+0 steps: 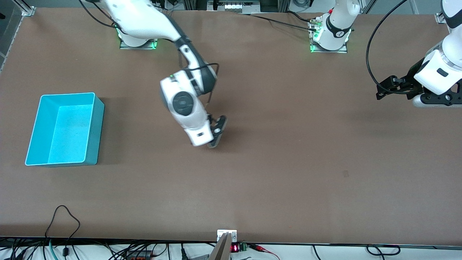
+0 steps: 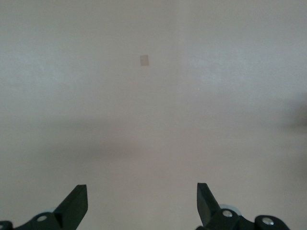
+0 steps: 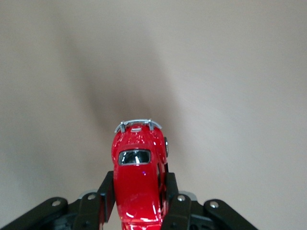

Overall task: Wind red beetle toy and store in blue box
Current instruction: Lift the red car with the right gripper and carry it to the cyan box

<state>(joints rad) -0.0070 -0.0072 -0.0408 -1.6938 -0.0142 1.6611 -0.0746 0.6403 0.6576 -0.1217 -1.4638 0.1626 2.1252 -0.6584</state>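
My right gripper is to set the red beetle toy down on the blue box's bottom (image 1: pixel 75 132), a little towards the middle of the table.
The red beetle toy (image 3: pixel 139 153) is clamped between the fingers of my right gripper (image 3: pixel 139 191), silvery bumper pointing away from the wrist. In the front view my right gripper (image 1: pixel 217 130) is low over the middle of the table and its wrist hides the toy. The blue box (image 1: pixel 95 133) stands open and empty at the right arm's end of the table, well apart from the gripper. My left gripper (image 1: pixel 383 89) waits open and empty above the left arm's end of the table; its wrist view (image 2: pixel 141 188) shows only bare table under it.
The brown table has a small dark mark (image 1: pixel 345 173), also visible in the left wrist view (image 2: pixel 144 60). Cables and a small display (image 1: pixel 234 248) lie along the table edge nearest the front camera. The arm bases stand along the farthest edge.
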